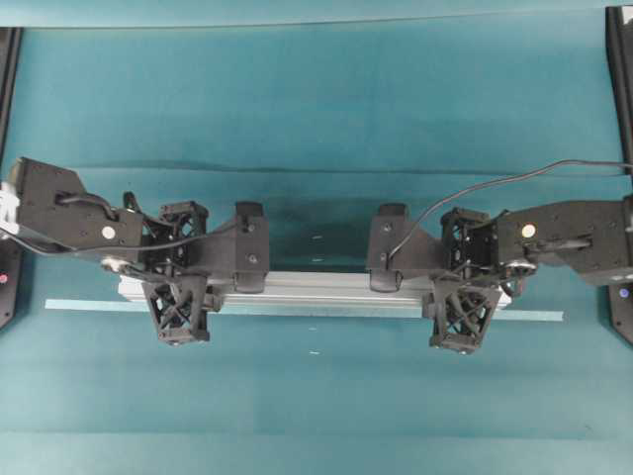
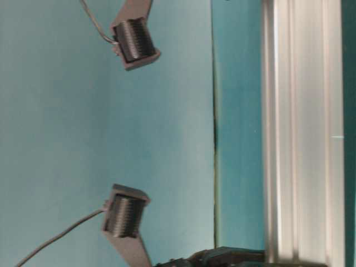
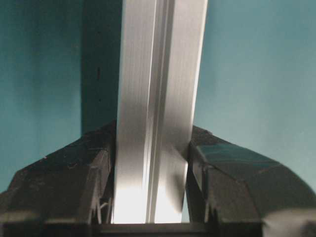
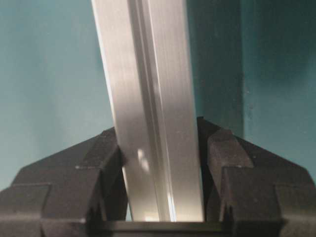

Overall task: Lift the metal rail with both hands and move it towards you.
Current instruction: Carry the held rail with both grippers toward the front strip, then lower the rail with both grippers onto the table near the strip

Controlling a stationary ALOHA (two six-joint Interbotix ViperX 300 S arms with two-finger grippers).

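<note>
My right gripper needs to let go of the metal rail on the teal table, lengthwise [image 1: 315, 288] along the pale tape strip. The rail now runs parallel to that strip.
The metal rail [image 1: 316, 289] lies crosswise in the middle of the teal table, over a thin pale tape strip. My left gripper [image 1: 180, 282] grips it near its left end, one lattice finger on each long side. My right gripper [image 1: 462, 287] grips it near its right end the same way. In the left wrist view the rail [image 3: 158, 74] runs away between the black fingers of the gripper [image 3: 153, 163], which press on its sides. The right wrist view shows the same rail [image 4: 143, 64] and gripper [image 4: 160, 148]. A dark shadow band lies beside the rail. The rail [image 2: 303, 139] also shows in the table-level view.
The pale tape strip [image 1: 534, 316] sticks out past both rail ends. A fold in the teal cloth [image 1: 316, 170] runs across behind the arms. Black frame posts [image 1: 621, 59] stand at both side edges. Two black ribbed arm parts with cables [image 2: 133, 41] show at table level.
</note>
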